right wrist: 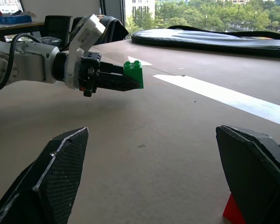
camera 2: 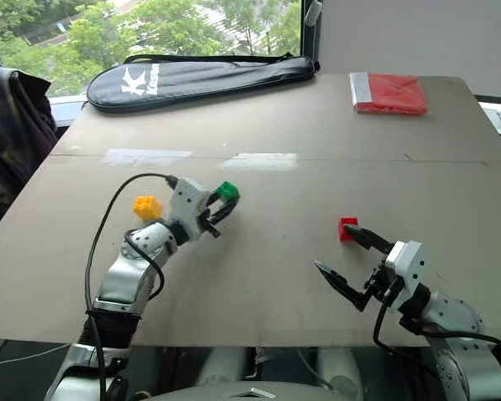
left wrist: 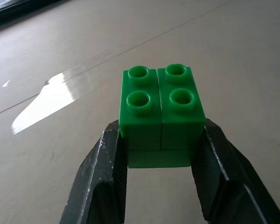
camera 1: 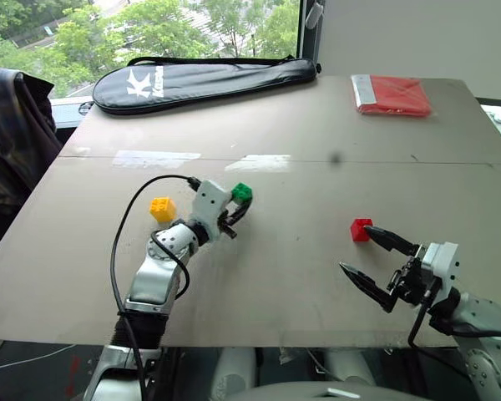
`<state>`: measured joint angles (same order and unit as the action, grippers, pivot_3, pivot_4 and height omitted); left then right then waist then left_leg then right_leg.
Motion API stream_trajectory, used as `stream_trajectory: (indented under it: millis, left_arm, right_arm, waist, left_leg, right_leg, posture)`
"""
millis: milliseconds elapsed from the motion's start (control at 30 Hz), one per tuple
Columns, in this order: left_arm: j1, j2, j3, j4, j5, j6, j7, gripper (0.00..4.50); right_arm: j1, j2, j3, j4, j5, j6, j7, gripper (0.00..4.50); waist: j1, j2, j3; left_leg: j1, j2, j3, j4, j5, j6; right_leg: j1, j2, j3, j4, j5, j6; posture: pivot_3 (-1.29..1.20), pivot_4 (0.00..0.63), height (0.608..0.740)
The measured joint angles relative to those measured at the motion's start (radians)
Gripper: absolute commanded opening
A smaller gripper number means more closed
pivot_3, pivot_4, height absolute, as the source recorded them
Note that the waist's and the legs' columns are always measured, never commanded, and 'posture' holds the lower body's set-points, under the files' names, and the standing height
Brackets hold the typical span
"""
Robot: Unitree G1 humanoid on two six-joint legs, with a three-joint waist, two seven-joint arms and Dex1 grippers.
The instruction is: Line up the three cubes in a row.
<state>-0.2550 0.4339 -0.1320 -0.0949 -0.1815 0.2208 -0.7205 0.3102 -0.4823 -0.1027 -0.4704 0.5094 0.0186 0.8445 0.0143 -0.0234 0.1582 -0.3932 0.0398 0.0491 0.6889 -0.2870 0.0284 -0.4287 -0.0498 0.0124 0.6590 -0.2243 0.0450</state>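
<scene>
My left gripper has the green cube, held clear above the table. It will set it down on the table (camera 1: 322, 234) next to the red cube, toward the yellow cube.
My left gripper (camera 1: 236, 203) is shut on the green cube (camera 1: 242, 192), its black fingers (left wrist: 105, 182) clamped on both sides of the brick; the right wrist view shows the cube (right wrist: 133, 72) held clear above the table. Just left of that arm the yellow cube (camera 1: 162, 209) rests on the table. The red cube (camera 1: 361, 229) lies toward the right, touching or almost touching the tip of the far finger of my right gripper (camera 1: 369, 257), which stands wide open with nothing between its fingers (right wrist: 56, 179).
A black racket bag (camera 1: 200, 81) lies along the table's far edge. A flat red packet (camera 1: 392, 94) sits at the far right corner. A dark jacket (camera 1: 8, 134) hangs beyond the table's left side.
</scene>
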Motion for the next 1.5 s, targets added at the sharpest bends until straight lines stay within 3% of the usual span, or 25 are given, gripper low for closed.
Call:
stream_trajectory:
  millis: [100,233,400,633,933,1200,1233,1400,1500]
  left_arm:
    - [-0.045,-0.013,-0.114,0.036,-0.005,-0.025,-0.135,1.28]
    - [-0.162,-0.051,-0.178,0.159,0.009,-0.078,-0.226,1.28]
    - [-0.308,-0.113,-0.2,0.372,0.031,-0.185,-0.31,1.28]
    - [-0.373,-0.136,-0.212,0.572,0.038,-0.309,-0.453,1.28]
    - [-0.423,-0.204,-0.216,0.737,0.083,-0.409,-0.483,1.28]
    - [-0.442,-0.216,-0.213,0.774,0.102,-0.434,-0.483,1.28]
    - [-0.442,-0.217,-0.212,0.775,0.102,-0.434,-0.483,2.32]
    - [-0.442,-0.217,-0.21,0.775,0.108,-0.435,-0.473,4.4]
    - [-0.441,-0.217,-0.199,0.771,0.121,-0.444,-0.428,4.4]
  right_arm:
    - [0.01,-0.003,-0.026,0.023,0.005,-0.003,0.002,4.5]
    - [0.021,-0.005,-0.038,0.023,0.01,-0.004,0.0,4.5]
    - [0.059,-0.006,-0.069,0.017,0.018,-0.003,-0.006,4.5]
    - [0.147,0.003,-0.103,-0.005,0.025,-0.014,-0.02,4.5]
    - [0.183,0.017,-0.11,-0.006,0.025,-0.034,-0.022,4.5]
    - [0.182,0.017,-0.11,-0.016,0.024,-0.045,-0.025,4.5]
    - [0.182,0.017,-0.11,-0.018,0.024,-0.045,-0.025,4.5]
    - [0.178,0.017,-0.109,-0.018,0.024,-0.046,-0.024,4.5]
    - [0.172,0.017,-0.108,-0.018,0.024,-0.046,-0.021,4.5]
  waist:
    - [0.0,0.0,0.0]
    - [0.0,0.0,0.0]
    - [-0.003,0.0,0.0]
    - [0.0,0.0,0.0]
    - [-0.001,0.0,0.0]
    - [-0.001,0.0,0.0]
    - [-0.001,0.0,0.0]
    - [-0.001,0.0,0.0]
    - [-0.001,0.0,0.0]
  left_leg:
    - [0.0,0.0,0.001,0.001,0.0,0.0]
    - [0.0,0.0,-0.001,0.002,0.0,0.0]
    - [-0.001,0.0,-0.001,0.002,0.0,0.0]
    - [-0.002,0.0,-0.002,0.002,0.0,0.0]
    - [-0.003,-0.001,-0.002,0.005,0.0,0.0]
    - [-0.003,-0.001,-0.002,0.006,0.0,0.0]
    - [-0.003,-0.001,-0.002,0.006,0.0,0.0]
    - [-0.003,-0.001,-0.002,0.007,0.0,0.0]
    - [-0.003,-0.001,-0.002,0.007,0.0,0.0]
  right_leg:
    - [0.0,0.0,0.0,0.001,0.0,0.0]
    - [0.0,0.002,-0.001,0.002,0.0,0.0]
    - [0.0,0.002,0.0,0.001,0.0,0.0]
    - [0.0,0.002,-0.002,-0.001,0.001,0.003]
    - [0.0,0.002,0.0,0.0,0.0,0.0]
    - [0.0,0.002,0.0,0.001,0.0,0.001]
    - [0.0,0.002,0.0,0.002,0.0,0.001]
    - [0.0,0.002,0.0,0.002,0.0,0.001]
    - [0.0,0.002,0.0,0.002,0.0,0.001]
  posture:
    - [0.0,0.15,0.708]
    - [0.0,0.15,0.708]
    - [0.0,0.15,0.708]
    - [0.0,0.15,0.708]
    - [0.0,0.15,0.708]
    - [0.0,0.15,0.708]
    - [0.0,0.15,0.708]
    - [0.0,0.15,0.708]
    - [0.0,0.15,0.708]
